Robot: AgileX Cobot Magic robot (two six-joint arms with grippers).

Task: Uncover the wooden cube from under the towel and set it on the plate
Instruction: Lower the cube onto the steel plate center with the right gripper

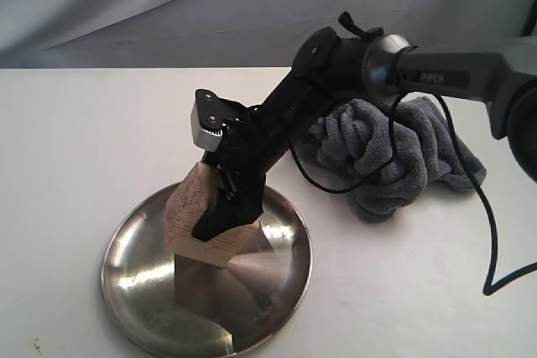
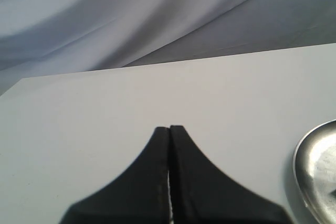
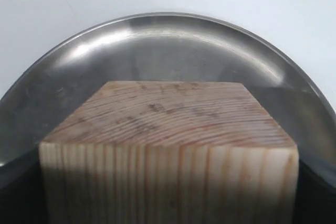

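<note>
The robot's right gripper will release the wooden cube on the middle of the round steel plate point(image 1: 211, 249).
The wooden cube point(image 1: 186, 207), light tan with grain lines, sits tilted between the jaws of my right gripper point(image 1: 214, 217), which is shut on it. It hangs low over the round steel plate point(image 1: 285, 291); I cannot tell whether its lower corner touches the dish. In the right wrist view the wooden cube point(image 3: 168, 129) fills the near field with the plate point(image 3: 157, 40) behind it. The dark grey towel point(image 1: 394, 157) lies bunched on the table, right of the plate and behind the arm. My left gripper point(image 2: 169, 128) is shut on nothing above bare table.
A black cable point(image 1: 487, 232) loops from the right arm down over the table near the towel. The plate's rim point(image 2: 315, 171) shows at the edge of the left wrist view. A grey cloth backdrop point(image 1: 168, 6) hangs behind the white table point(image 1: 84, 148).
</note>
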